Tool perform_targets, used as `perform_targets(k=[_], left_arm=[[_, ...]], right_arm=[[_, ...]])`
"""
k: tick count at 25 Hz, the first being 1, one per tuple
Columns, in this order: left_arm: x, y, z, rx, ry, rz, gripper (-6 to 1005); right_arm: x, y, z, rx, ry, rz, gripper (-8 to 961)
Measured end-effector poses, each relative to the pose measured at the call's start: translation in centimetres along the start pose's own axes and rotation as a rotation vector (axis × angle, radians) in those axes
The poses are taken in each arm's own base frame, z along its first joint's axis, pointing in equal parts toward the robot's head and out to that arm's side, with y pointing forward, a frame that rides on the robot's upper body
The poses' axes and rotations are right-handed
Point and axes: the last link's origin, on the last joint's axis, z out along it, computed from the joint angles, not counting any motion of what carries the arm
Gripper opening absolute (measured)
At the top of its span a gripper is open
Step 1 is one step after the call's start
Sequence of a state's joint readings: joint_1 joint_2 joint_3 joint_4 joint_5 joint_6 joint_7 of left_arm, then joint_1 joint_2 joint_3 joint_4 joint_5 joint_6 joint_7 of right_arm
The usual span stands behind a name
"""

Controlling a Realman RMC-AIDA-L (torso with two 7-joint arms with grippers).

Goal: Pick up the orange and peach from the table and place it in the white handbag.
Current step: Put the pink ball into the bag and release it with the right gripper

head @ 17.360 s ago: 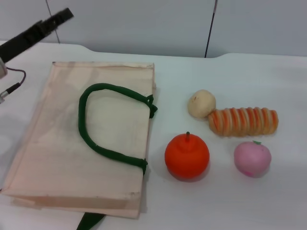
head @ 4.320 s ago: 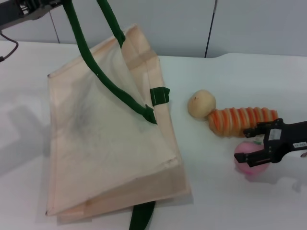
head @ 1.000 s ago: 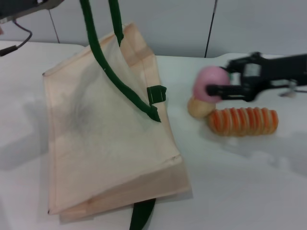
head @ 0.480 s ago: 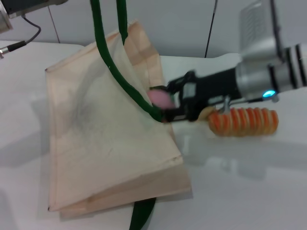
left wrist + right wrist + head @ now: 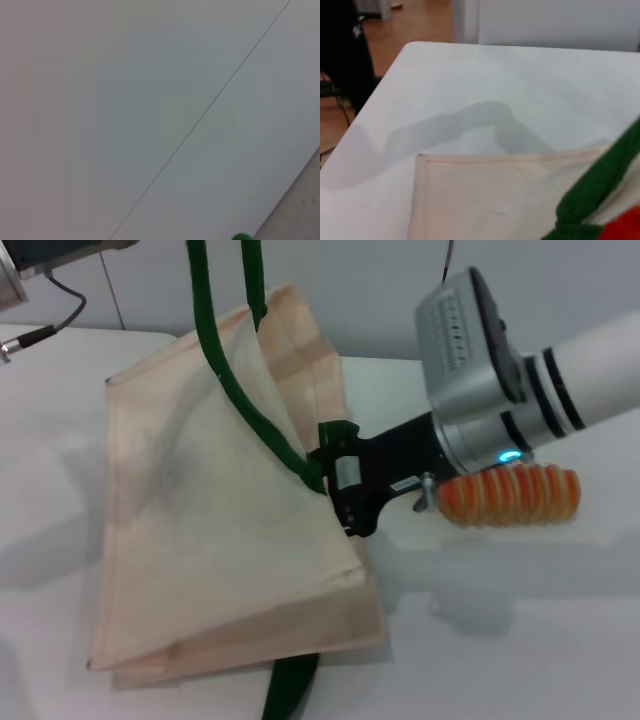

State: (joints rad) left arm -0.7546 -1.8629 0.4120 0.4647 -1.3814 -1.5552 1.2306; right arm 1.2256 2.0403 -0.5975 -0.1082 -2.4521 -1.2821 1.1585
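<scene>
Next, my right gripper releases the pink ball inside the white handbag (image 5: 266, 456), behind the front cloth near the dark green handle.
The white handbag (image 5: 200, 520) stands tilted on the table, one dark green handle (image 5: 215, 350) pulled straight up out of the head view's top. My right gripper (image 5: 340, 485) reaches from the right into the bag's mouth, next to the handle's stitched end. The peach is hidden. The right wrist view looks across the bag's cloth (image 5: 490, 200) and a green handle (image 5: 600, 185). The orange (image 5: 629, 226) shows there only as a red-orange patch at the frame's corner beside the handle. Part of my left arm (image 5: 50, 252) sits at the top left.
An orange-and-cream striped roll (image 5: 510, 495) lies on the white table (image 5: 520, 640) just in front of my right arm (image 5: 520, 370). The bag's second handle (image 5: 290, 690) trails along the table out of the head view's bottom. A grey wall stands behind the table.
My right arm has swung left, carrying the peach from above the roll to the bag's mouth. The peach no longer shows. The bag has shifted slightly.
</scene>
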Motion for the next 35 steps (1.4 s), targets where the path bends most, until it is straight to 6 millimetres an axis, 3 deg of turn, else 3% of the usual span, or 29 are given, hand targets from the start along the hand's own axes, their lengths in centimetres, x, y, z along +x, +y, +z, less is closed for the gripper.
perform_targets(k=[16, 30, 35], left_arm=[[0.6, 0.6, 1.8, -0.041, -0.015, 0.003, 227], [0.7, 0.7, 2.4, -0.046, -0.013, 0.001, 240], [0.7, 0.7, 2.4, -0.045, -0.009, 0.001, 245]], right_arm=[[-2.0, -0.4, 3.0, 0.019, 0.065, -0.13, 497], [-4.2, -0.9, 4.2, 0.077, -0.014, -0.246, 496], [-3.9, -1.1, 4.6, 0.112, -0.007, -0.29, 496]])
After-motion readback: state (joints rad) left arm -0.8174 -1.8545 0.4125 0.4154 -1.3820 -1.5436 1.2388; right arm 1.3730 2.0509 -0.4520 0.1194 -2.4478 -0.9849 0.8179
